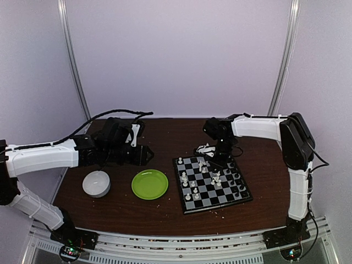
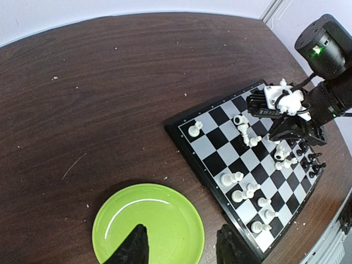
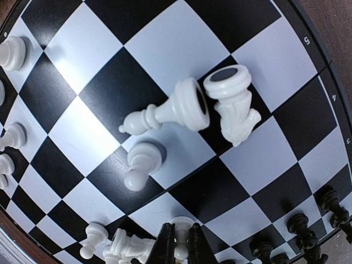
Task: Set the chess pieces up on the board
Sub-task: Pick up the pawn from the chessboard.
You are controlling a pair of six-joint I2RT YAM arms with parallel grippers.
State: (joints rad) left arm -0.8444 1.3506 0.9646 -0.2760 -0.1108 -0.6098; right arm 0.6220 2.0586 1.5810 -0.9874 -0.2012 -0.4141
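My right gripper should set the small white piece free on the black square at the board's near edge [image 1: 197, 203], next to the closest white pawn.
The board [image 1: 185, 204] lies at centre right of the table, with white chess pieces [image 1: 190, 183] scattered on it and black chess pieces [image 1: 237, 179] along its right side. My right gripper [image 1: 218, 157] is low over the board's far part. In the right wrist view it [image 3: 180, 248] is shut on a small white piece [image 3: 182, 226]. A white bishop [image 3: 168, 113] and a white knight [image 3: 234, 104] lie toppled on the board [image 3: 165, 33]; a white pawn [image 3: 140, 162] stands nearby. My left gripper [image 2: 181, 242] is open and empty above the plate's right edge, left of the board [image 2: 181, 144].
A round green plate [image 1: 149, 183] sits left of the board and also shows in the left wrist view [image 2: 159, 214]. A white bowl [image 1: 96, 183] stands further left. Pale crumbs dot the dark wooden table [image 2: 110, 82]. A metal rail runs along the near edge.
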